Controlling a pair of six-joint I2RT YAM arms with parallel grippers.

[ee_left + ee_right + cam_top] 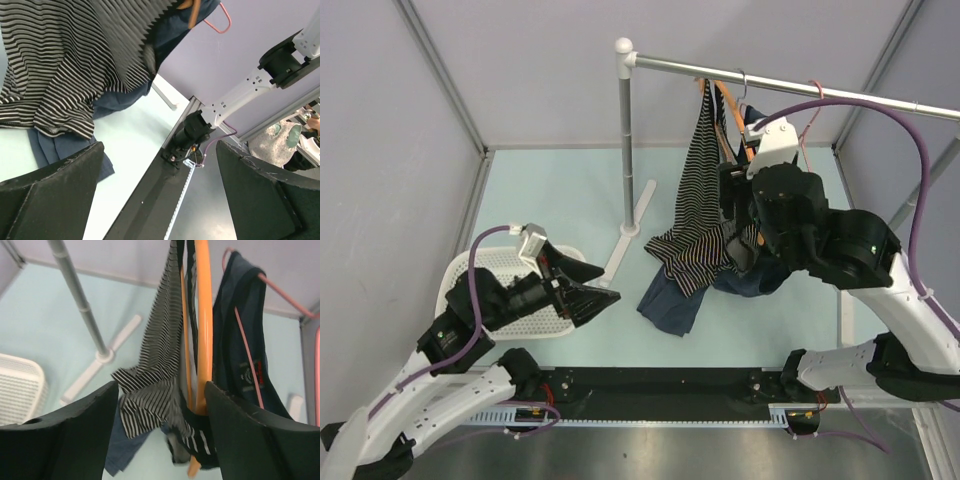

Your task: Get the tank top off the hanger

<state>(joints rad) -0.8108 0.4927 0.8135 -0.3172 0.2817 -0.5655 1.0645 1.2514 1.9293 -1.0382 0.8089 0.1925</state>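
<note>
Next, I shift over, since the orange hanger's arm sits off-centre beside one finger of my right gripper, then grip the arm point(204, 345) and lift the hanger off the rail.
The striped tank top point(698, 190) hangs from the orange hanger point(727, 103) on the rail, its lower part bunched on the table. In the right wrist view the tank top point(160, 340) drapes beside the hanger's arm point(203, 315), and a dark-edged part wraps the arm's lower end. My right gripper point(733, 205) is open, its jaws point(160, 390) wide apart around the striped cloth and the hanger arm, not closed on either. My left gripper point(610, 282) is open and empty low at the left, facing the tank top point(65, 65) from a distance point(160, 150).
A navy T-shirt point(670, 305) on a pink wire hanger point(810, 110) hangs behind the tank top and trails onto the table. The rack's upright pole point(625, 140) and its foot stand left of the clothes. A white basket point(470, 275) lies under my left arm.
</note>
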